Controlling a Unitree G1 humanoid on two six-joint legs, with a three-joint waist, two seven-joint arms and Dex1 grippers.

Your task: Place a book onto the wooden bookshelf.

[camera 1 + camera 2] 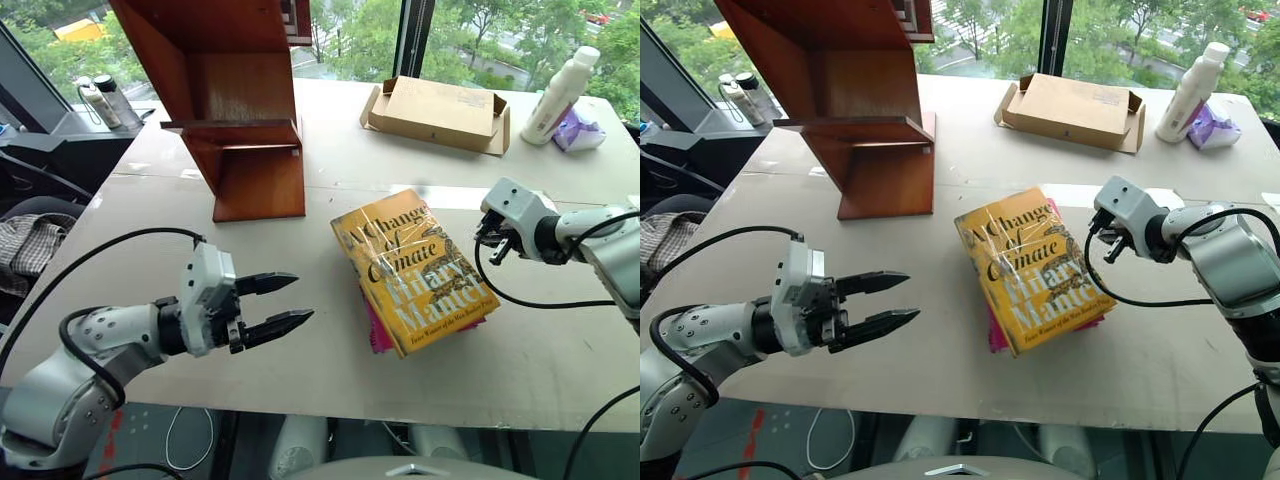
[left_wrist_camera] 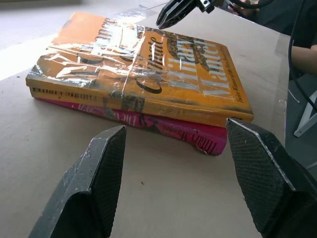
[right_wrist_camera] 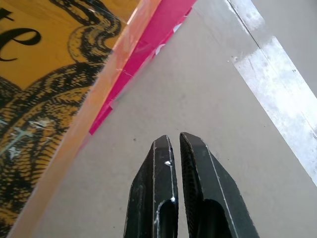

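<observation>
The middle of the yellow-gold book's spine (image 1: 365, 289) (image 2: 132, 102) is the next place my left gripper needs to go to and close on, leaving the pink book underneath on the table.
The book (image 1: 415, 270), yellow-gold with a glossy cover, lies flat mid-table on top of a pink book (image 1: 378, 338). The wooden bookshelf (image 1: 235, 110) stands behind and to the left of them, reddish-brown with slanted sides. My left gripper (image 1: 303, 298) hovers open to the left of the books, pointing at them; its fingers (image 2: 106, 168) frame the two spines (image 2: 148, 106) with nothing between them. My right gripper (image 1: 492, 245) is shut and empty just off the book's far right corner, its tip (image 3: 174, 138) aimed down at bare table beside the pink edge (image 3: 143, 54).
A flat cardboard box (image 1: 437, 112) lies at the back of the table. A white bottle (image 1: 560, 95) and a purple packet (image 1: 578, 130) stand at the back right. Two bottles (image 1: 105, 100) sit on a ledge at far left. The table's front edge (image 1: 330, 405) runs close below the books.
</observation>
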